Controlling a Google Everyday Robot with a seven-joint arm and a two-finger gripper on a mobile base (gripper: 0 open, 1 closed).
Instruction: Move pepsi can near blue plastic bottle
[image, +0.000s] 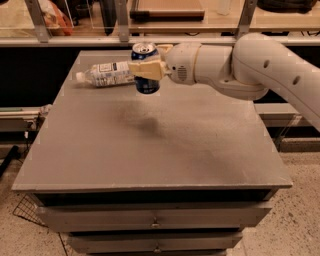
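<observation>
I will have my gripper let go of the pepsi can, now in the air above the table, so that it is upright on the grey table (146, 84), beside the base of the plastic bottle.
The pepsi can (145, 85) is dark blue with a silver top and stands upright in the air above the grey table (150, 145). My gripper (146, 69) is shut on the pepsi can, its tan fingers (145, 69) clasped around the can's middle. The plastic bottle (107, 73) is clear with a white cap and a white-and-blue label. It lies on its side at the table's far left, cap pointing left. The can hangs just right of the bottle's base, almost touching it in this view.
My white arm (250, 65) reaches in from the right over the table's far side. A shelf with glass panels and metal posts (122, 20) runs behind the table. Drawers (155, 220) sit below the table's front edge.
</observation>
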